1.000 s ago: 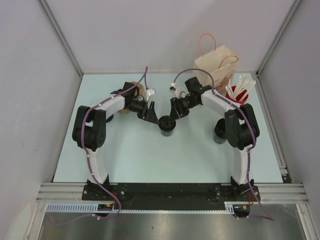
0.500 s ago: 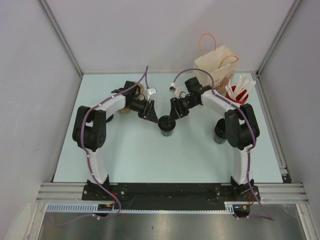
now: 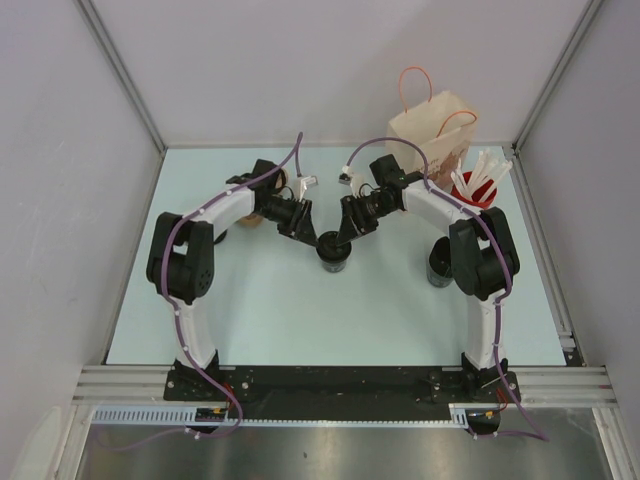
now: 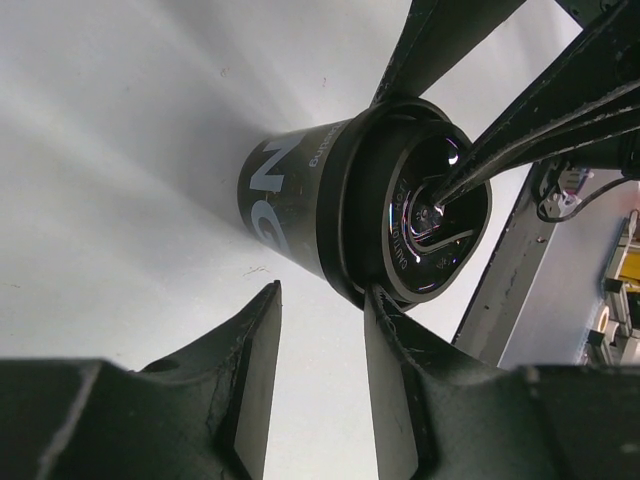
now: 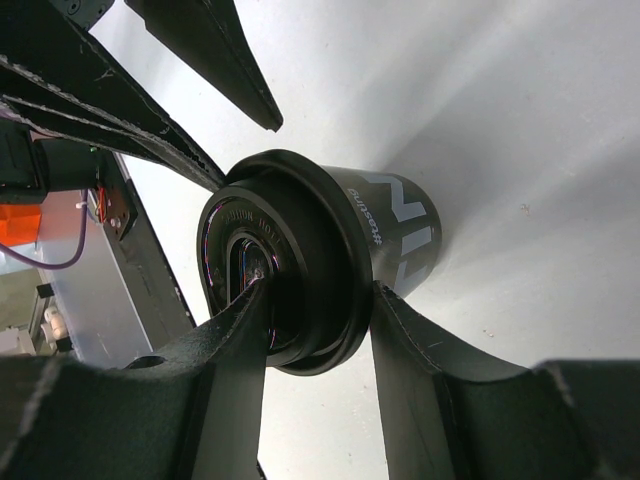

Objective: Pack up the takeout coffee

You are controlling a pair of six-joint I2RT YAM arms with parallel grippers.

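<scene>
I will open my left gripper wider and close it around the lid's rim (image 4: 338, 262), since one finger is against the lid's edge and the other is off the cup.
The takeout coffee (image 3: 333, 252) is a short black cup with white lettering and a black ringed lid, standing mid-table. My right gripper (image 3: 342, 237) is shut on it. In the right wrist view one finger (image 5: 240, 330) presses into the lid's top recess and the other sits against the cup wall (image 5: 400, 225) under the lid rim. My left gripper (image 3: 311, 235) is at the cup's other side. In the left wrist view its jaws (image 4: 322, 290) stand apart with nothing between them, and one fingertip (image 4: 378, 300) touches the lid's edge on the cup (image 4: 300, 200).
A brown paper bag (image 3: 430, 135) with orange handles stands open at the back right. Beside it is a red cup of white sticks (image 3: 478, 185). Another black cup (image 3: 438, 268) stands by the right arm's elbow. Grey walls close in both table sides.
My left gripper's jaws have narrowed a good deal and its wrist has shifted slightly toward the cup. The right gripper and the cup have stayed put.
</scene>
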